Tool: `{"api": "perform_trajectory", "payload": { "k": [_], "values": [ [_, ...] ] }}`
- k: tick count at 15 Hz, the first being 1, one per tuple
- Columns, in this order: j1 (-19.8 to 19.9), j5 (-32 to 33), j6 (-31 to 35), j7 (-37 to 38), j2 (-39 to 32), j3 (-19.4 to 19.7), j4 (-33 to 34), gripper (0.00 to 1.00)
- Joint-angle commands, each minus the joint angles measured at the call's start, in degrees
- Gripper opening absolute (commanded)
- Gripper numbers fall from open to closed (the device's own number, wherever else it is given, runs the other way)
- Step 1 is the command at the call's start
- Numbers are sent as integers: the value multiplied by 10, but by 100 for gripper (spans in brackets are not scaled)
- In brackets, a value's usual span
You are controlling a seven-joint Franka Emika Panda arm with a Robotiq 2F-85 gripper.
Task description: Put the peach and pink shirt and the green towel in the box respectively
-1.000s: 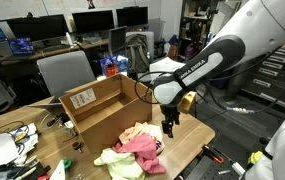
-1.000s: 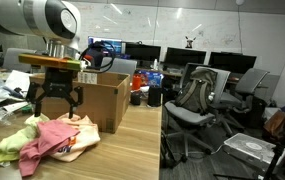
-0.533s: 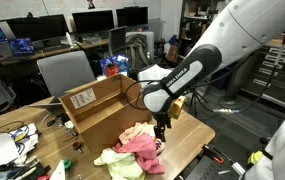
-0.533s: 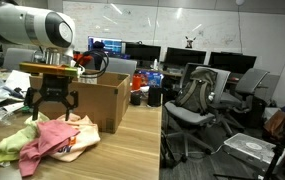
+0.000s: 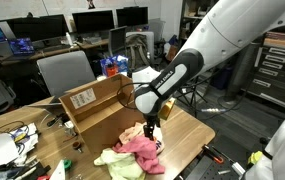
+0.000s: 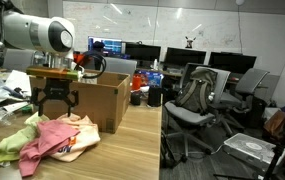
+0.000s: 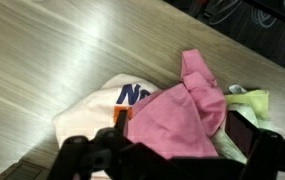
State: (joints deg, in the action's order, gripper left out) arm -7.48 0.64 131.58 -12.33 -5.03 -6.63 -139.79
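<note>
My gripper will close next on the pink fold [image 5: 139, 140] [image 7: 150, 108] that lies beside the blue print of the peach shirt.
The peach and pink shirts [image 5: 142, 146] [image 6: 64, 136] lie crumpled on the wooden table in front of the box, and the wrist view shows the pink one's folds [image 7: 180, 116] over the pale peach one with blue print. Beside the pink shirt, partly under it, lies the green towel [image 5: 115, 161] [image 6: 10, 142] [image 7: 251, 102]. The brown cardboard box [image 5: 94, 106] [image 6: 104, 100] stands open behind them with a white label on one side. My gripper [image 5: 149, 129] [image 6: 57, 106] [image 7: 172, 162] hangs open just above the pink shirt. Its dark fingers straddle the pink fabric, and nothing is held.
The table edge [image 5: 197, 140] runs close to the clothes. Cables and clutter [image 5: 12, 140] lie at the table's far end. Office chairs [image 5: 64, 72] [image 6: 197, 95] and desks with monitors [image 5: 92, 20] stand around.
The arm has swung sideways toward the box, bringing the gripper from the table's edge side over the pink shirt. The jaws stayed open and the clothes have not moved.
</note>
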Motion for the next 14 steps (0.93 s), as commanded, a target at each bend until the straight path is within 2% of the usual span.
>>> {"api": "perform_trajectory", "payload": {
  "k": [1,6,14],
  "values": [
    [11,-13,39,-2,-42,1,26,100],
    [25,-14,76,0,-88,0,42,100],
    [23,-6,92,16,-137,-6,54,100]
  ]
}}
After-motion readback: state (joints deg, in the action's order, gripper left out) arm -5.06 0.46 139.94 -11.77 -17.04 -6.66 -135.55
